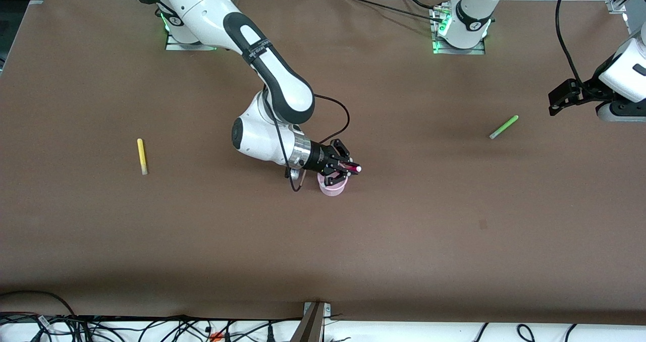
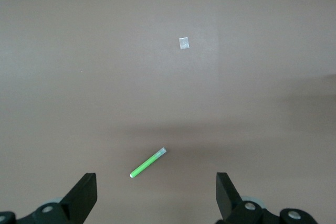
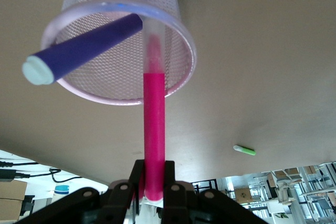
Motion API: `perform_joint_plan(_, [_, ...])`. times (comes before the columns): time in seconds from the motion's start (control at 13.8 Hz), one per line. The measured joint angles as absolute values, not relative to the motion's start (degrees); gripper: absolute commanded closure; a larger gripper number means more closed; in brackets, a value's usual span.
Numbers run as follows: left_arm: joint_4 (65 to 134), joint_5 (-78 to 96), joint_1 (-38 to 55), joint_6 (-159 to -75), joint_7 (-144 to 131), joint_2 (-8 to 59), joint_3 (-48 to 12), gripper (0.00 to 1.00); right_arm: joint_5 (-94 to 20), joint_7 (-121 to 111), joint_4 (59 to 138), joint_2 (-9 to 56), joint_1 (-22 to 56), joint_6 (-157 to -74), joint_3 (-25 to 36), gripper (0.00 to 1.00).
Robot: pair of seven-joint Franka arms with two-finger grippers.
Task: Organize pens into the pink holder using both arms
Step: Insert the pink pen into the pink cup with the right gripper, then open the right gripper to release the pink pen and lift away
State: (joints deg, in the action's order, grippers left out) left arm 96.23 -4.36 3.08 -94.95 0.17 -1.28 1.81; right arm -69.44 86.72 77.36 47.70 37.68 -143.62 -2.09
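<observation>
Next, I let go of the magenta-pink pen with my right gripper inside the pink holder (image 1: 333, 177) (image 3: 150, 51) next to the leaning purple pen.
The pink holder (image 1: 333, 189) stands mid-table. My right gripper (image 1: 349, 168) is over it, shut on the magenta-pink pen (image 1: 353, 169). In the right wrist view the gripper (image 3: 153, 174) holds that pen (image 3: 154, 124) by one end, its other end inside the holder (image 3: 191, 56). The purple pen (image 3: 89, 48) leans in the holder. The yellow pen (image 1: 142, 156) lies toward the right arm's end. The light green pen (image 1: 503, 127) lies toward the left arm's end. My left gripper (image 1: 557, 102) hangs open above the table near the green pen (image 2: 148, 162), its fingers (image 2: 84, 195) wide apart.
A small pale patch (image 2: 183, 43) lies on the brown table in the left wrist view. The arm bases (image 1: 459, 39) stand at the table's edge farthest from the front camera. Cables (image 1: 151, 327) run along the nearest edge.
</observation>
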Motion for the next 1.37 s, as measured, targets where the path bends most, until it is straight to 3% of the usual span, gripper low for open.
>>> perform_joint_plan(1.01, [91.9, -4.4, 4.4, -99.1, -1.4, 2.9, 0.0, 0.0, -69.4, 84.8, 77.7, 48.8, 35.4, -143.0, -1.6, 0.86])
perform_joint_plan(1.08, [91.9, -4.4, 4.2, -99.1, -1.4, 3.0, 0.2, 0.0, -69.4, 84.7, 77.7, 49.1, 35.4, -143.0, -1.6, 0.79])
perform_joint_plan(1.23, [91.9, -4.4, 4.0, -99.1, -1.4, 3.0, 0.3, 0.0, -69.4, 84.6, 77.7, 49.2, 35.4, -143.0, -1.7, 0.51])
perform_joint_plan(1.37, [91.9, -4.4, 4.0, -99.1, -1.4, 3.1, 0.2, 0.0, -69.4, 84.6, 77.6, 49.2, 35.4, -143.0, -1.7, 0.34])
